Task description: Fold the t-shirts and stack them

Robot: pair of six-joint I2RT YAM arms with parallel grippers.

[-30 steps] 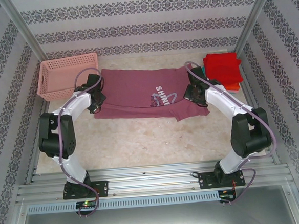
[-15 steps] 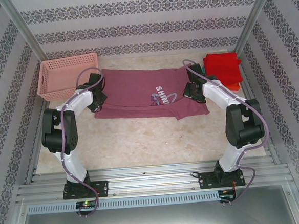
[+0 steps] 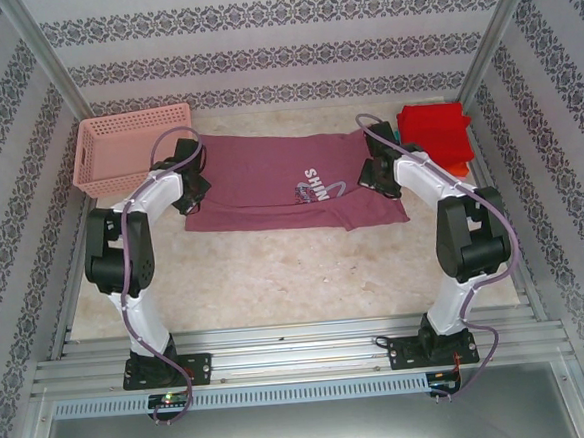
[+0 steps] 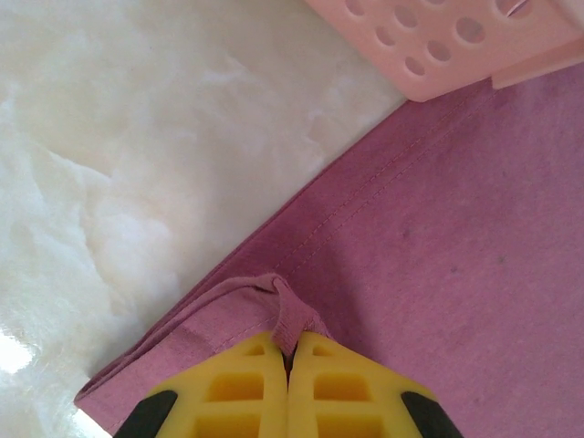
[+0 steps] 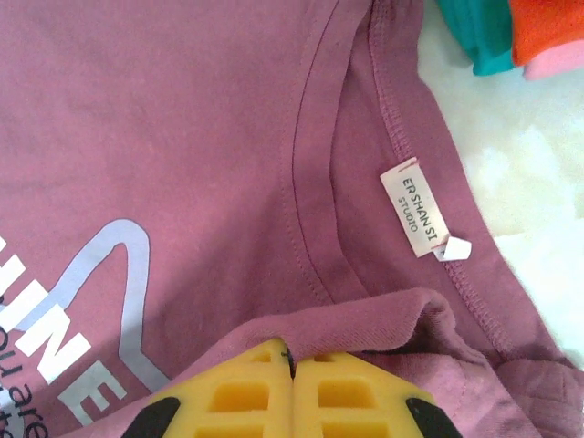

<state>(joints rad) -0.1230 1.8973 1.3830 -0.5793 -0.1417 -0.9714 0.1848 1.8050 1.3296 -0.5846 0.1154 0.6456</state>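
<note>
Next, my right gripper lets go of the doubled fold of cloth across the maroon t-shirt's collar point(image 3: 372, 186) point(image 5: 333, 217), beside the label.
The maroon t-shirt point(image 3: 269, 175) with white "SHINE" print lies spread across the far middle of the table, its near part doubled over. My left gripper point(image 3: 192, 191) is shut on a pinch of the hem fold point(image 4: 290, 315) at the shirt's left side. My right gripper point(image 3: 369, 176) is shut on a doubled fold of cloth point(image 5: 365, 315) just below the collar and its label point(image 5: 415, 212). Yellow fingers point(image 4: 246, 388) press together around the fabric. Folded red t-shirts point(image 3: 436, 134) sit stacked at the far right, with orange point(image 5: 547, 27) and teal point(image 5: 474, 41) edges beneath.
A pink lattice basket point(image 3: 126, 145) stands at the far left, its corner point(image 4: 456, 46) touching the shirt's edge. Patterned walls and metal posts point(image 3: 490, 45) close in the table. Bare marble surface point(image 3: 276, 270) stretches between the shirt and the arm bases.
Both arms have reached a little farther from their bases, carrying the pinched cloth toward the back. The shirt's near right corner has shifted slightly right.
</note>
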